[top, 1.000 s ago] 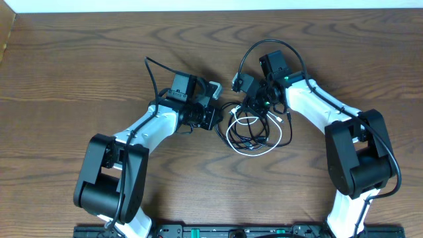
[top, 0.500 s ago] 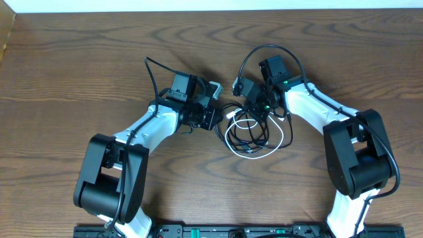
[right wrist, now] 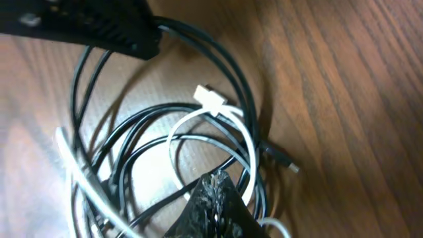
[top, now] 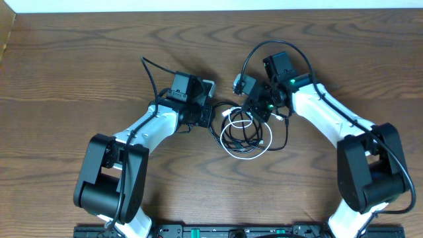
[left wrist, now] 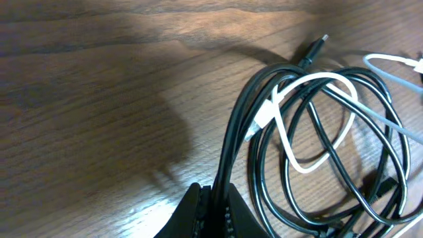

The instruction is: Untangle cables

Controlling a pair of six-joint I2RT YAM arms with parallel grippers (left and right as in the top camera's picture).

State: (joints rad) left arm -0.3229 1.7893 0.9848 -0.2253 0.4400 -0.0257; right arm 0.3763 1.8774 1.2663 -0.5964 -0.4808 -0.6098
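Observation:
Next, I open my right gripper's fingers, which are shut inside the white cable's loop, and take the white and black strands of cable together (right wrist: 254,155) beside the black plug.
The cables lie looped together between the two arms: a black cable (top: 232,137) and a white cable (top: 248,154). My left gripper (top: 210,114) is at the bundle's left edge, shut on strands of the black cable (left wrist: 239,132) that run up from between its jaws. The white cable (left wrist: 318,79) loops through the black coils, and a black plug end (left wrist: 316,47) points away. My right gripper (top: 262,109) is at the bundle's upper right. Its fingertips (right wrist: 213,192) are shut over crossing strands next to the white cable (right wrist: 228,116). Whether a strand is pinched there is hidden.
The table (top: 79,59) is dark brown wood. Thick black wires (top: 149,73) arch from each arm's wrist. The left gripper's body (right wrist: 92,26) fills the top left of the right wrist view, close to the right fingers.
My right gripper has shut over the bundle and shifted slightly. The coils have drawn in a little and moved left. My left gripper keeps its hold on the black cable.

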